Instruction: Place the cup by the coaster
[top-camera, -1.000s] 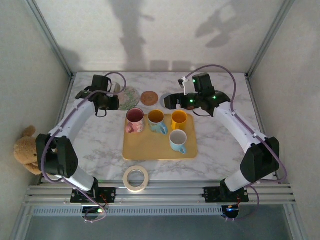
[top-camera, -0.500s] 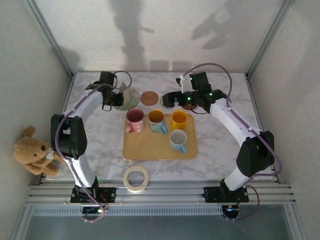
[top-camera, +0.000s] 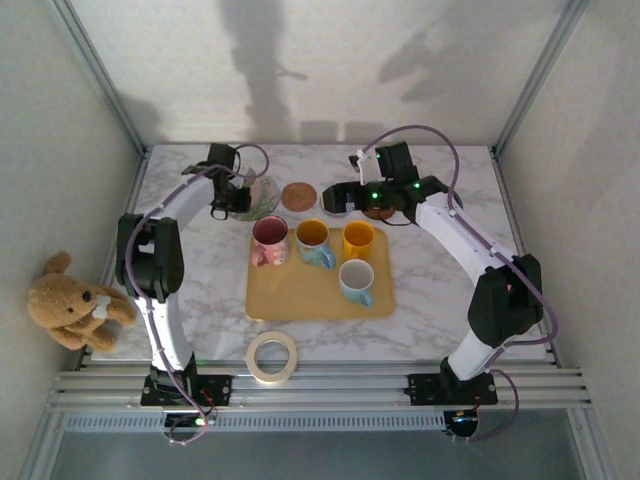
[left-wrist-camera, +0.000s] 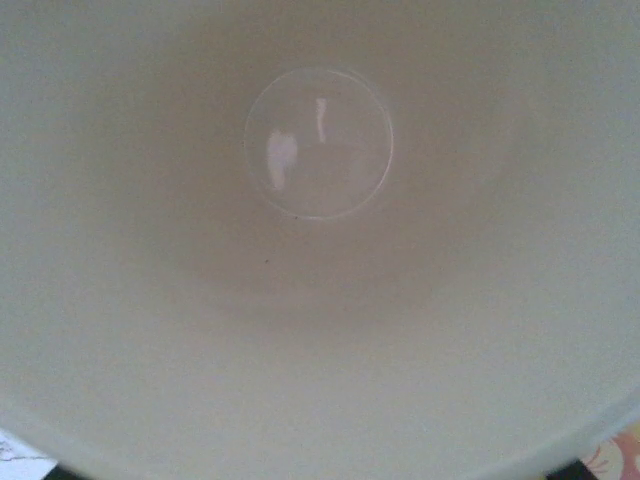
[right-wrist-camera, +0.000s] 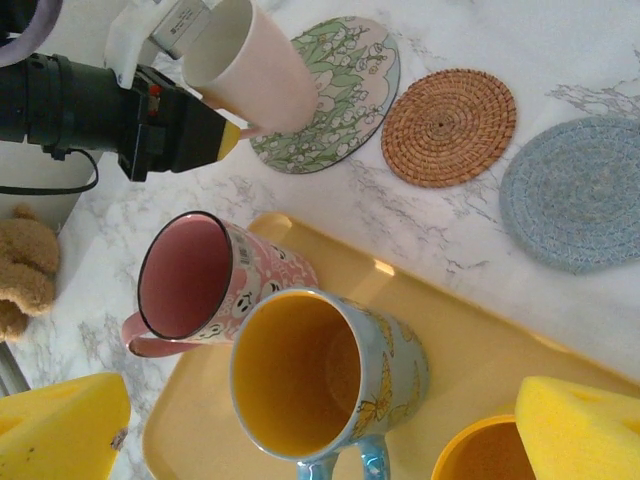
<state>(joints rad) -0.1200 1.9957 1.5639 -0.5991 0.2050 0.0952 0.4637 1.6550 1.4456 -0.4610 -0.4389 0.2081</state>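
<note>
I should let go of the pale pink cup with my left gripper on the middle of the floral coaster (top-camera: 254, 197).
A pale pink cup (right-wrist-camera: 250, 65) with a white inside (left-wrist-camera: 320, 250) leans over the left part of the floral coaster (right-wrist-camera: 345, 90). Whether its base touches the coaster I cannot tell. My left gripper (right-wrist-camera: 205, 115) is shut on the cup's handle. From above, this gripper (top-camera: 236, 188) is at the floral coaster (top-camera: 262, 197). Right of it lie a woven brown coaster (top-camera: 298, 196) and a blue-grey coaster (right-wrist-camera: 575, 190). My right gripper (right-wrist-camera: 320, 440) hangs open above the tray's back cups with nothing between its yellow pads (right-wrist-camera: 60, 430); from above it (top-camera: 338, 200) is over the blue-grey coaster.
A yellow tray (top-camera: 300, 295) in the middle holds a pink mug (top-camera: 269, 240), a blue butterfly mug (top-camera: 314, 240), a yellow mug (top-camera: 358, 240) and a light blue mug (top-camera: 356, 281). A tape roll (top-camera: 273, 357) lies near the front edge. A teddy bear (top-camera: 70, 305) sits at the left wall.
My left gripper has lowered the cup and carried it slightly to the right at the floral coaster. The right gripper has drifted slightly left and stays open.
</note>
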